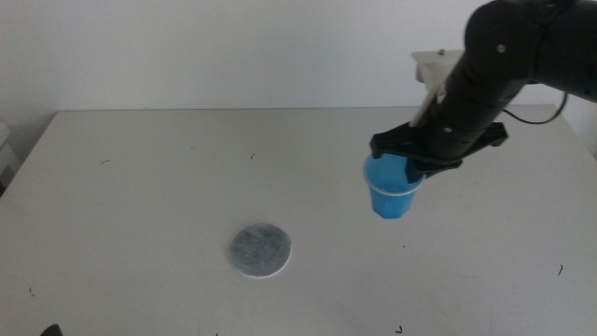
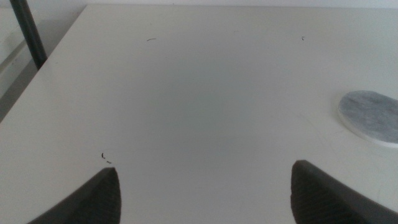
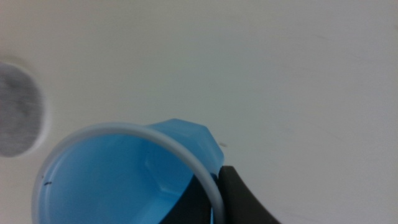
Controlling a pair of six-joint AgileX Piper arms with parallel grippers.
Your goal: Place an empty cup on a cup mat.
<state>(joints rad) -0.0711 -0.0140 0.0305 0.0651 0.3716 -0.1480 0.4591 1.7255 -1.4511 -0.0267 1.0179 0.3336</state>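
Note:
My right gripper is going to the grey cup mat (image 1: pixel 260 254) (image 3: pixel 5 112). It will put the blue cup, now hanging upright above the table, down upright on the middle of that mat.
The bright blue cup (image 1: pixel 390 190) hangs upright above the table at the right, held at its rim by my right gripper (image 1: pixel 410 161), which is shut on it. In the right wrist view the cup (image 3: pixel 124 177) shows its pale rim and empty inside, with one dark jaw against the rim. The grey cup mat (image 1: pixel 260 250) lies flat on the table to the left of and nearer than the cup; it also shows in the right wrist view (image 3: pixel 18 109) and the left wrist view (image 2: pixel 372 115). My left gripper (image 2: pixel 205 193) is open and empty, low over the table's left part.
The white table (image 1: pixel 140 187) carries a few small dark specks. A white bracket (image 1: pixel 437 67) is fixed to the right arm, just above the gripper. The table's left edge and a dark pole (image 2: pixel 28 34) show in the left wrist view.

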